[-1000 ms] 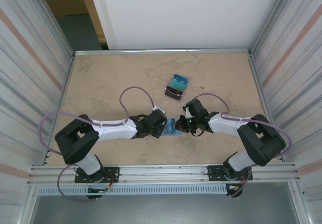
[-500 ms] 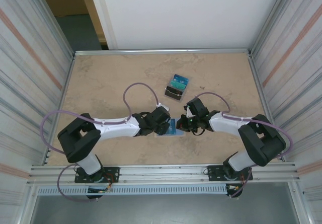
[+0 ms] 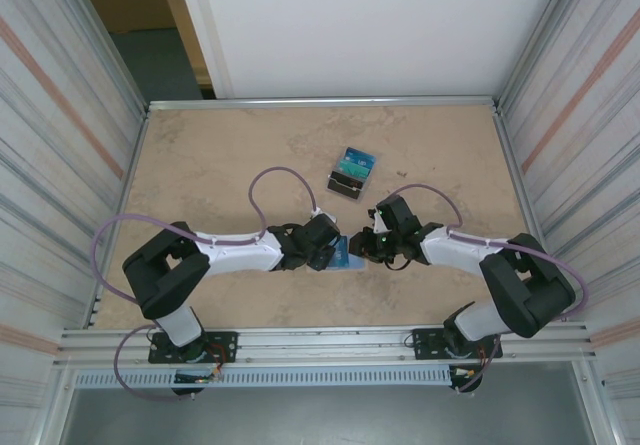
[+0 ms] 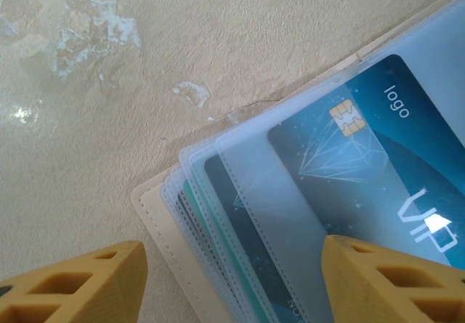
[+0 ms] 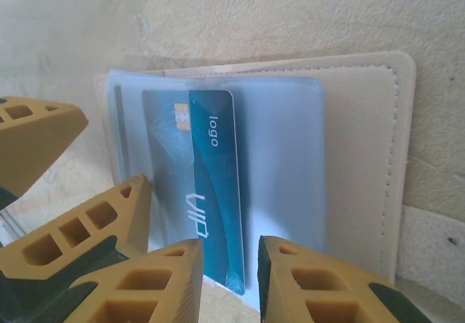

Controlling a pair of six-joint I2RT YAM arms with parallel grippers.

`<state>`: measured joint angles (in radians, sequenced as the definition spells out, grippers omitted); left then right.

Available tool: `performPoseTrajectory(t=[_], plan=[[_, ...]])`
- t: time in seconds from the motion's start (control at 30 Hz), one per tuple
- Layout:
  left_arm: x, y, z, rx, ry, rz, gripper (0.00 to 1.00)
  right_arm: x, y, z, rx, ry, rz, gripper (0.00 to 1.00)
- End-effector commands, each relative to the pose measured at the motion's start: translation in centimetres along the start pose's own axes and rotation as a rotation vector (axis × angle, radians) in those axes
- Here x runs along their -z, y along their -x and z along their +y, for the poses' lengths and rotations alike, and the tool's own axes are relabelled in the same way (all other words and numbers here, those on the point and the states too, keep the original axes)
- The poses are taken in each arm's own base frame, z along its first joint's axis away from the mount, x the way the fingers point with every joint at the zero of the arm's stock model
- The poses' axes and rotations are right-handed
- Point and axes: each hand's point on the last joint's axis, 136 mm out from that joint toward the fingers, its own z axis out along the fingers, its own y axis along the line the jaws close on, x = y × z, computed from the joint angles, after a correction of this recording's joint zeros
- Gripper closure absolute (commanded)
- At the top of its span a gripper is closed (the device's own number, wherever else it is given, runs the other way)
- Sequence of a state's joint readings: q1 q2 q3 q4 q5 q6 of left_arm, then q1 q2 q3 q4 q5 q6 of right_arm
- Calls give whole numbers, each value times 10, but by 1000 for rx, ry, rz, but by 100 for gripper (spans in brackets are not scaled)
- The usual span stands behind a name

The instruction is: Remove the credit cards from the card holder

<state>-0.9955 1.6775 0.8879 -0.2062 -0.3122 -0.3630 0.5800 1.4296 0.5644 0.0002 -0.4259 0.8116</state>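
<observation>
The blue credit card is half inside its clear sleeve, so the robot's right gripper needs to close on the credit card's exposed edge (image 5: 237, 192) to pull it out.
The tan card holder (image 3: 343, 254) lies open on the table between my two grippers. In the left wrist view its stitched tan edge (image 4: 156, 225) and stacked clear sleeves show, with a blue VIP credit card (image 4: 363, 149) on top. My left gripper (image 4: 232, 287) is open and straddles the sleeves' corner. In the right wrist view the same credit card (image 5: 214, 192) sticks partly out of a pale blue sleeve (image 5: 283, 156). My right gripper (image 5: 231, 283) is slightly open, with the card's lower corner at the narrow gap. A pile of credit cards (image 3: 352, 173) lies farther back.
Corrugated metal walls stand along the left and right sides of the table (image 3: 220, 155), and a white panel closes the back. The yellow fingers (image 5: 43, 138) of my left gripper show at the left of the right wrist view.
The right jaws were shut and have now parted a little at the card. The left gripper has crept right, closer over the holder's sleeves, and widened.
</observation>
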Motion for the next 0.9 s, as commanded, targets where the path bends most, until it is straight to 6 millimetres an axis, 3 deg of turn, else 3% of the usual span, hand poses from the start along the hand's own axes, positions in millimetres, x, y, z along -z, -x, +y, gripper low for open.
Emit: performPoseTrajectory(t=[0.0,0.87], plan=[[-3,-12,0,-6,11,44,35,-2,-1,4,-22,43,5,74],[-8,-20,-7,26,-30,54,37,-29,0,5,-53,91,48,74]])
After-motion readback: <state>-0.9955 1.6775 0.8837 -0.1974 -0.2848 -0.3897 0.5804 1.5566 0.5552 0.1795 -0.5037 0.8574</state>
